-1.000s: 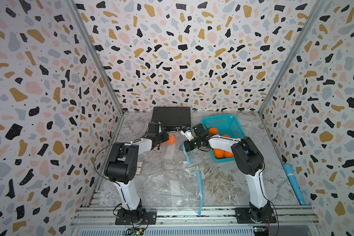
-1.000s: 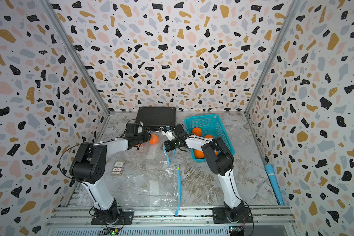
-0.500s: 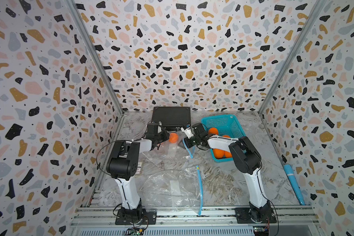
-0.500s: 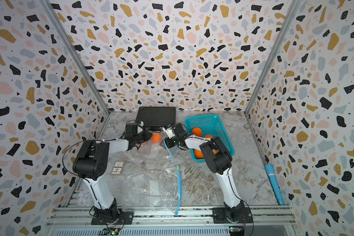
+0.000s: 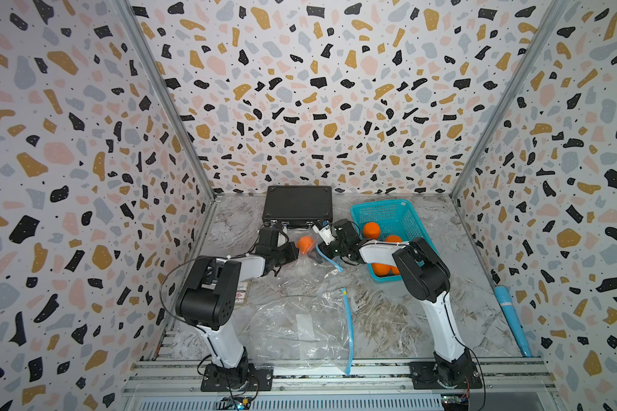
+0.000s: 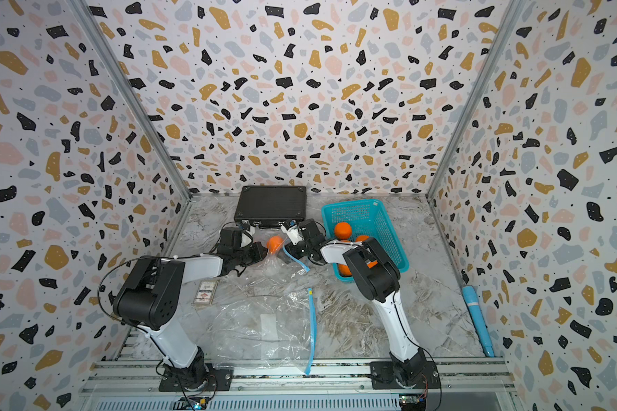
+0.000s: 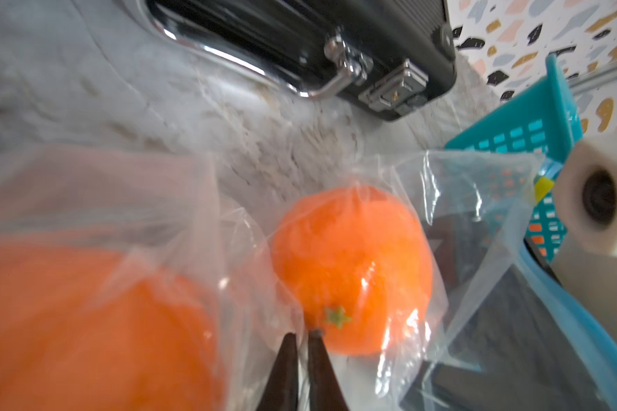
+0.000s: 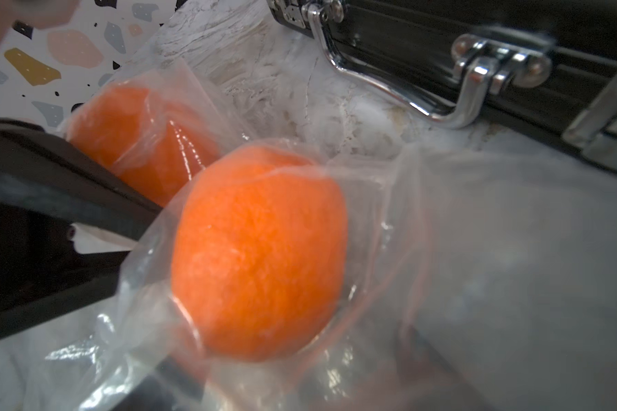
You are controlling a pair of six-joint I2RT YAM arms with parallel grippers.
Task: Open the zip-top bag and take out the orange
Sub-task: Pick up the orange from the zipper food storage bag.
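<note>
The bag is pinched by my left gripper at the orange's near edge, so that gripper should open, take the film nearer the black case (image 7: 270, 219) and lift the bag.
The orange (image 5: 304, 243) lies inside the clear zip-top bag (image 5: 309, 267), just in front of the black case. The bag's blue zip strip (image 5: 330, 258) hangs by my right gripper. My left gripper (image 7: 302, 338) has its fingers almost together, pinching the bag's film right beside the orange (image 7: 349, 270). A second, blurred orange shape shows through the film next to it. My right gripper (image 8: 300, 368) stands wide open behind the film, with the orange (image 8: 260, 249) just ahead of its fingers. In both top views the two grippers face each other across the orange (image 6: 275, 243).
A black case (image 5: 297, 204) stands at the back wall. The teal basket (image 5: 389, 213) to its right holds several oranges. An empty clear bag (image 5: 300, 320) lies at the front, a small card box (image 5: 242, 292) by the left arm, and a blue tube (image 5: 510, 320) along the right wall.
My right gripper's jaws have spread wider and it has closed in on the orange. The left gripper has edged in with the bag's film, and the orange has shifted slightly right.
</note>
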